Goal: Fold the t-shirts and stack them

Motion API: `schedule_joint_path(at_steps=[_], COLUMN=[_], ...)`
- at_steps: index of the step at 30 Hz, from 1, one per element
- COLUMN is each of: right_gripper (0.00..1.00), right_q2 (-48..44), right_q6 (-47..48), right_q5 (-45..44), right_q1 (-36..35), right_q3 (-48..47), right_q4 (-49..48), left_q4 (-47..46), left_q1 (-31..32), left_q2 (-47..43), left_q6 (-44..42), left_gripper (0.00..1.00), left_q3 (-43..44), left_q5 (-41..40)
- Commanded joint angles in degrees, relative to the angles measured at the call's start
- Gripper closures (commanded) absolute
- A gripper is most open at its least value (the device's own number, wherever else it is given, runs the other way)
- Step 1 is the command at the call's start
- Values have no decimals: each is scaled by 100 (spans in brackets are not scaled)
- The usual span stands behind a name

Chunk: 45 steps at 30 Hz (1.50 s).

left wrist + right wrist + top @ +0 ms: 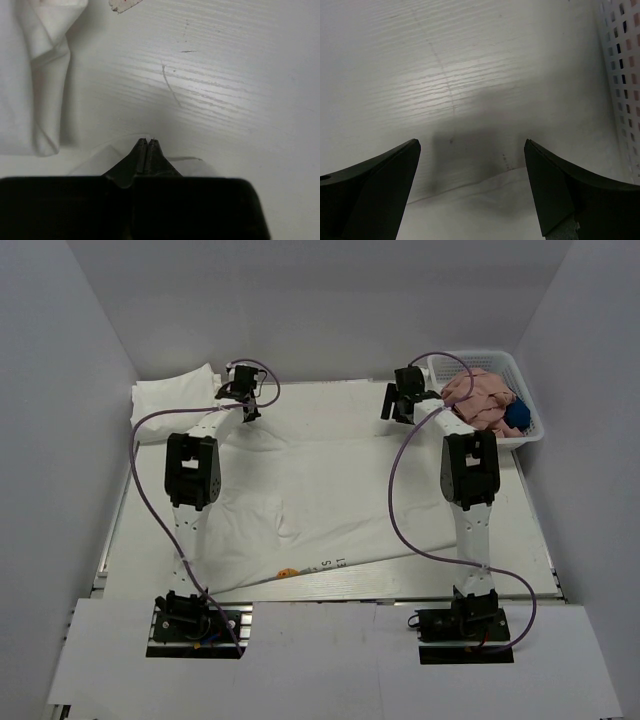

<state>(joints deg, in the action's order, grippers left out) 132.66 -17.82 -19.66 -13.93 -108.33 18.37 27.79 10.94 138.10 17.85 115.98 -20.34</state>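
The white t-shirt's far hem is between my right gripper's fingers with its corner off centre, so next I move toward the basket and pinch that corner [523, 172] before I fold.
A white t-shirt [320, 500] lies spread flat on the table, with an orange print and dark lettering near its front edge. A folded white bundle [175, 392] lies at the far left; it also shows in the left wrist view [45, 75]. My left gripper [246, 406] is at the shirt's far left corner. In the left wrist view the gripper [147, 142] is shut, with white cloth [97, 161] rising to both sides of the fingers. My right gripper [400, 406] is open over the shirt's far right corner. In the right wrist view the gripper [472, 145] is open and the shirt's hem [485, 202] lies below, between the fingers.
A white plastic basket [530, 430] with pink clothes and a blue item stands at the far right, close to my right gripper; its wall shows in the right wrist view [620, 75]. Grey walls enclose the table on three sides.
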Motion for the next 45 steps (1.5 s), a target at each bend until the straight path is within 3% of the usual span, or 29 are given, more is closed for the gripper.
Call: schedule_joint_path(at_steps=[1, 5, 14, 17, 20, 21, 26, 33, 40, 41, 43, 44, 45], right_gripper=[10, 10, 14, 25, 44, 60, 100, 100, 98, 75, 70, 54, 54], right_q2=[251, 322, 261, 207, 172, 155, -160, -574, -1497, -1506, -1384, -1340, -1244], right_q6=[-37, -11, -142, -213, -283, -326, -354, 86, 245, 227, 192, 157, 122], right_q5=[-379, -346, -416, -407, -433, -433, -468, -320, -275, -266, -266, -284, -362], right_q1=[93, 163, 180, 154, 172, 163, 154, 128, 49, 57, 75, 84, 93], right_q3=[-529, -408, -198, -101, 5, 31, 242, 471, 1420, 1368, 1192, 1070, 1051], right_q4=[465, 510, 993, 1107, 1125, 1177, 1073, 511, -563, -493, -169, -63, -18], left_q4=[-160, -424, -292, -292, -240, -187, -186, -239, -230, -230, -309, -309, -309], left_q1=[-30, 22, 84, 84, 84, 84, 84, 84, 84, 84, 84, 84, 84], left_q2=[-863, -1119, -1311, -1470, -1645, -1733, -2111, -2577, -2858, -2859, -2911, -2912, -2912], left_q6=[-71, -202, -203, -98, 51, 104, 412, 624, 676, 676, 676, 676, 676], left_gripper=[100, 100, 100, 100, 100, 100, 100, 100, 100, 100, 100, 100, 100], left_q3=[-251, -760, -848, -1008, -1130, -1131, -1701, -2194, -2396, -2466, -2519, -2519, -2519], left_q5=[-49, 12, 214, 214, 145, 144, 144, 206, 337, 425, 504, 504, 504])
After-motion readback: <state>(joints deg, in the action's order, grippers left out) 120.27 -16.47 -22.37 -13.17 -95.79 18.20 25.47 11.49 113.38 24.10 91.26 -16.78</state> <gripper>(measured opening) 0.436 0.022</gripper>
